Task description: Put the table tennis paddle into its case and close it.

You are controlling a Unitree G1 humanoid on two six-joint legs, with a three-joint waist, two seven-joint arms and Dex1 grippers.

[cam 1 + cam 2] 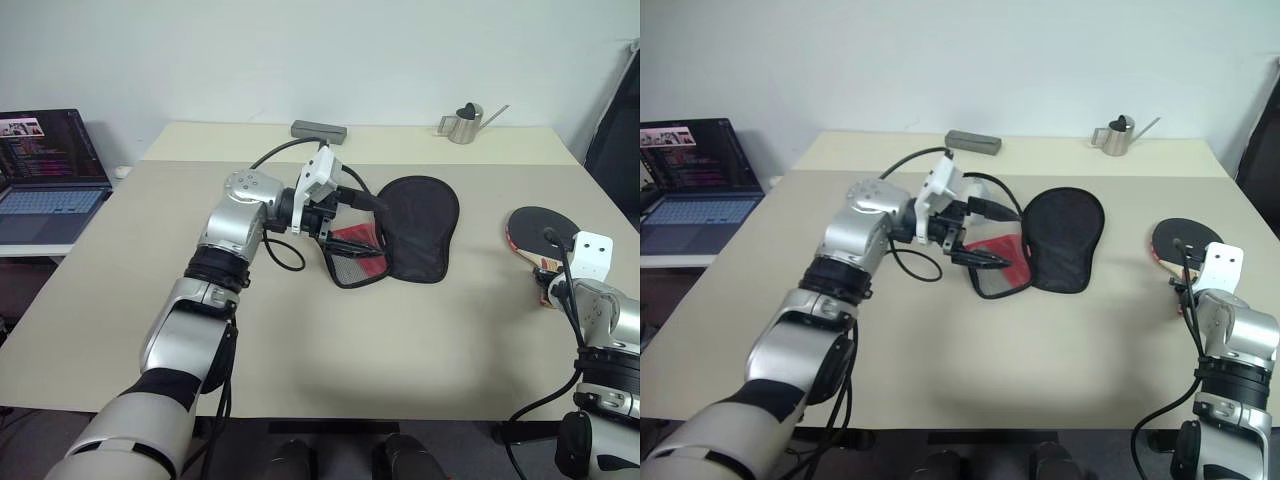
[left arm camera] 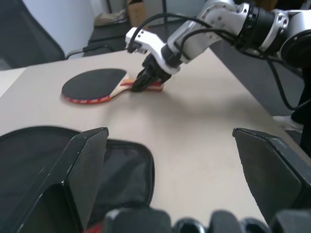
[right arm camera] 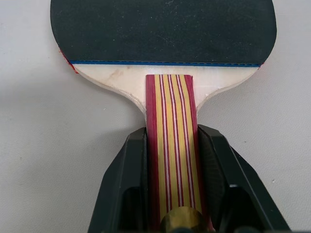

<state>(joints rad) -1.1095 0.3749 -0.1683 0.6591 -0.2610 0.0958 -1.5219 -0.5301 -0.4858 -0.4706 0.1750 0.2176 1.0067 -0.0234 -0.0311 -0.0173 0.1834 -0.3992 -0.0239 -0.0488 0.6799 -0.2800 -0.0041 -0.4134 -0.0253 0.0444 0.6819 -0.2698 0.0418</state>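
Note:
I should use my right gripper to set the table tennis paddle down and let go of it in the solid black half of the case (image 1: 419,227), beside the red part. The paddle still lies flat on the table.
The table tennis paddle (image 1: 535,228) lies flat on the table at the right, dark rubber up, its striped tan and red handle (image 3: 171,111) pointing toward me. My right gripper (image 3: 171,138) is shut on that handle, with its fingers (image 3: 131,160) pressed against the red sides. The case (image 1: 420,225) lies in the middle of the table, black with a red part and a mesh pocket (image 1: 355,268) at its open left end. My left gripper (image 1: 362,222) hovers wide open over that open end, holding nothing.
An open laptop (image 1: 50,170) sits on a side table at the left. At the back of the table are a flat grey block (image 1: 318,129) and a small metal watering can (image 1: 462,124). A dark object (image 1: 615,130) stands past the right edge.

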